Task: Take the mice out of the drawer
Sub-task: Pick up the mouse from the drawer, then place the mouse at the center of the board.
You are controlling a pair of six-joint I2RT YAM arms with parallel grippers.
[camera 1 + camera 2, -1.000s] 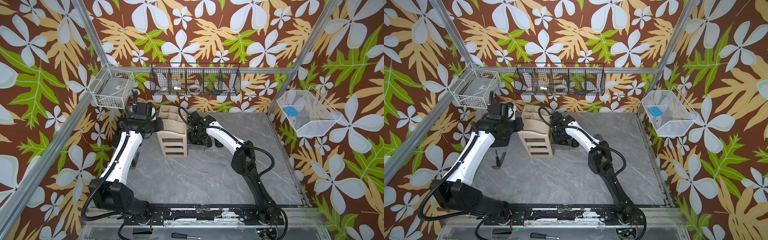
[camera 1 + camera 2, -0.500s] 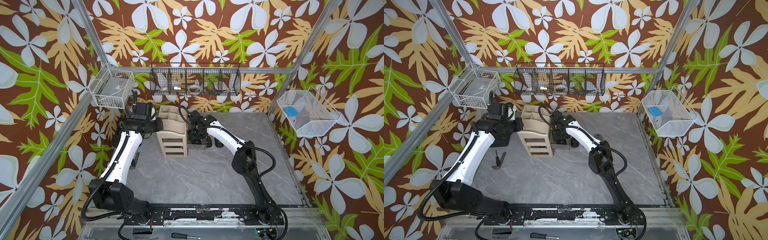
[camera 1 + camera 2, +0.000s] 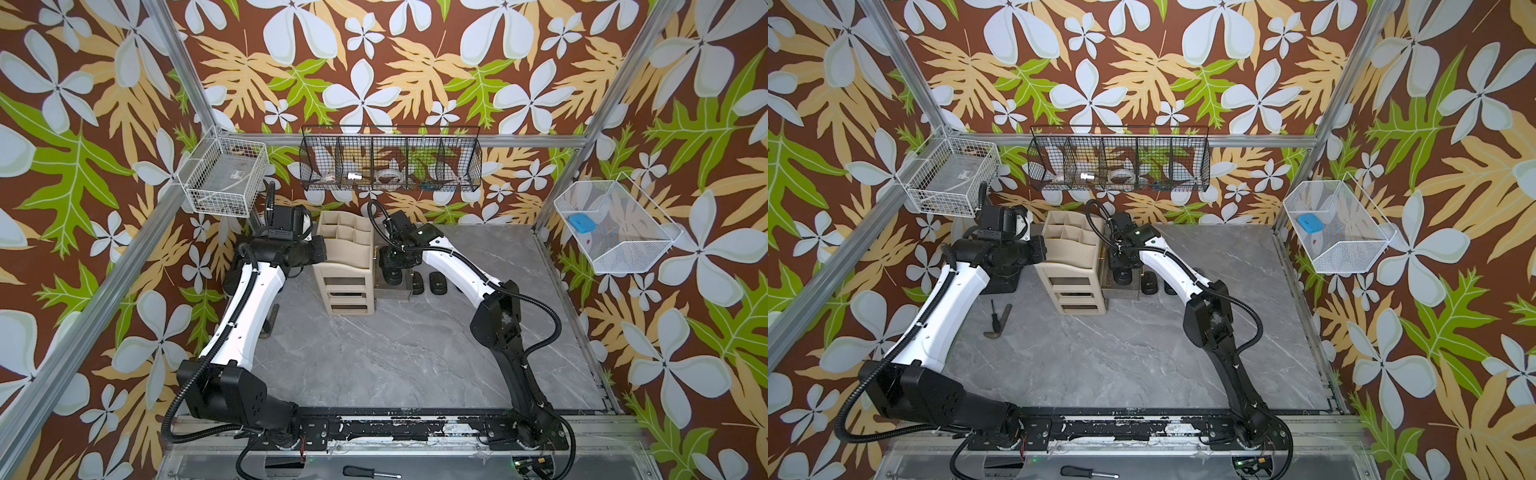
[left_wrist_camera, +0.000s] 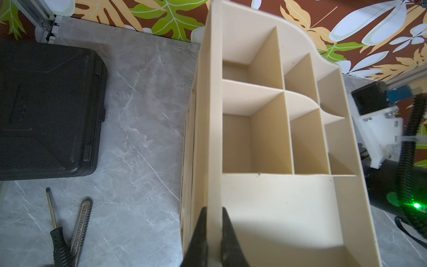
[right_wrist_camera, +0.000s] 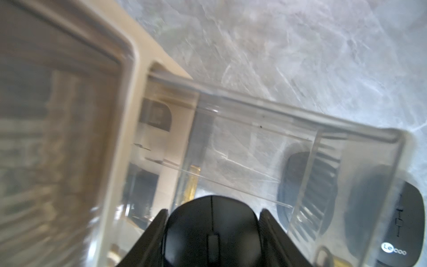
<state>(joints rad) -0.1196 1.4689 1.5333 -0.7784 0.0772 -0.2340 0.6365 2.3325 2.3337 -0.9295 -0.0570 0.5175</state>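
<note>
I need to set the black mouse on the bare table (image 3: pixel 424 316) just in front of the other mice with my right gripper.
The beige organizer (image 3: pixel 345 249) stands at the back of the table, and its clear drawer (image 3: pixel 392 294) is pulled out to the right. My right gripper (image 5: pixel 213 211) is shut on a black mouse (image 5: pixel 212 233) at the drawer (image 5: pixel 254 104); both top views show that gripper (image 3: pixel 1123 276) pointing down into it. Two black mice (image 3: pixel 417 283) (image 3: pixel 439 282) lie on the table beside the drawer; one with a pale logo (image 5: pixel 397 226) shows in the right wrist view. My left gripper (image 4: pixel 213 209) is shut on the organizer's side wall (image 4: pixel 213 138).
A large black case (image 4: pixel 46 111), a screwdriver (image 4: pixel 52 212) and a wrench (image 4: pixel 80 222) lie left of the organizer. Wire baskets hang at the left (image 3: pixel 226 178), back (image 3: pixel 390 164) and right (image 3: pixel 615 228). Another screwdriver (image 3: pixel 372 471) lies on the front rail.
The right arm's elbow has shifted slightly while its gripper stays at the drawer. The left arm has not moved.
</note>
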